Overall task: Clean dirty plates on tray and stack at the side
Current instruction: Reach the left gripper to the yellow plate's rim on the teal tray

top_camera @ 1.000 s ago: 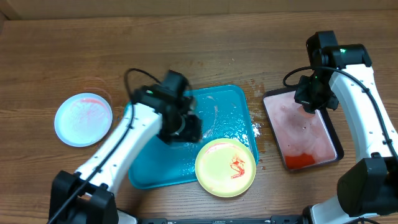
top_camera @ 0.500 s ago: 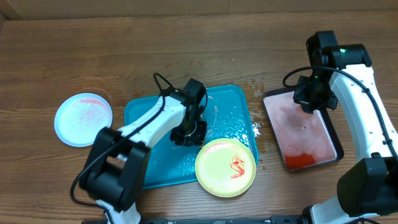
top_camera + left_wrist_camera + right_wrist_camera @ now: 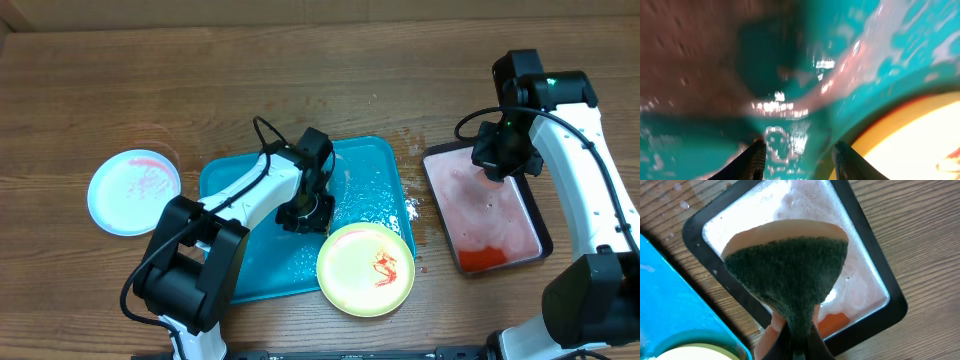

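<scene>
The robot's left gripper has the yellow-green plate's rim outside its fingers, so it should open wider, grip the plate's rim and pull the plate further onto the tray [image 3: 347, 212].
A pale yellow-green plate [image 3: 365, 268] with a red sauce smear lies on the near right corner of the turquoise tray [image 3: 360, 170]. A light blue plate [image 3: 134, 190] with a faint red smear lies on the bare wood at the left. A third plate is not in view. My left gripper [image 3: 305, 212] is open and empty, low over the wet tray [image 3: 880, 60], just left of the yellow-green plate [image 3: 925, 145]. My right gripper [image 3: 503, 160] is shut on a green and orange sponge [image 3: 790, 275] above the black-rimmed tray.
The black-rimmed tray [image 3: 490, 215] with a pinkish inside and red liquid at its near end stands at the right. Water drops lie on the wood between the two trays. The turquoise tray's edge [image 3: 670, 295] shows in the right wrist view.
My left arm has come down low over the tray and settled beside the yellow-green plate, which shifted slightly right. The right arm has not moved.
</scene>
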